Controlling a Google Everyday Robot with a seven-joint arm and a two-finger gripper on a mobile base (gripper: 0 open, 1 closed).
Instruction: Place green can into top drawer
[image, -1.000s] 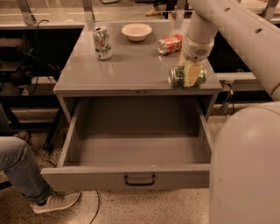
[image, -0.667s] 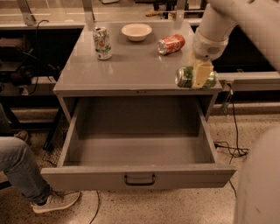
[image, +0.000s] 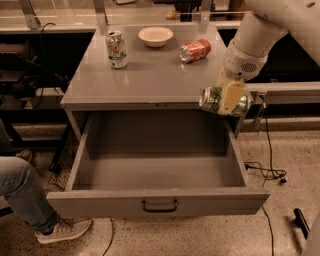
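Note:
I should release the green can on the middle of the drawer's bottom (image: 169, 165), in line with the dark handle.
The green can (image: 212, 100) is a shiny dark green can lying on its side in my gripper (image: 227, 101). The gripper is shut on it and holds it in the air at the cabinet's front right corner, above the right end of the top drawer (image: 159, 201). The drawer is wide, grey and pulled fully out, with a small dark handle at the centre of its front panel. Nothing lies inside it.
On the cabinet top (image: 150, 75) stand a white can with green markings (image: 116, 49) at the back left and a white bowl (image: 155, 36); an orange-red can (image: 195, 50) lies on its side. A person's leg and shoe (image: 30, 200) are at the left. Cables (image: 265, 172) lie on the floor at the right.
My gripper has lifted the green can off the cabinet top's right front corner and carried it forward, past the edge, toward the open drawer.

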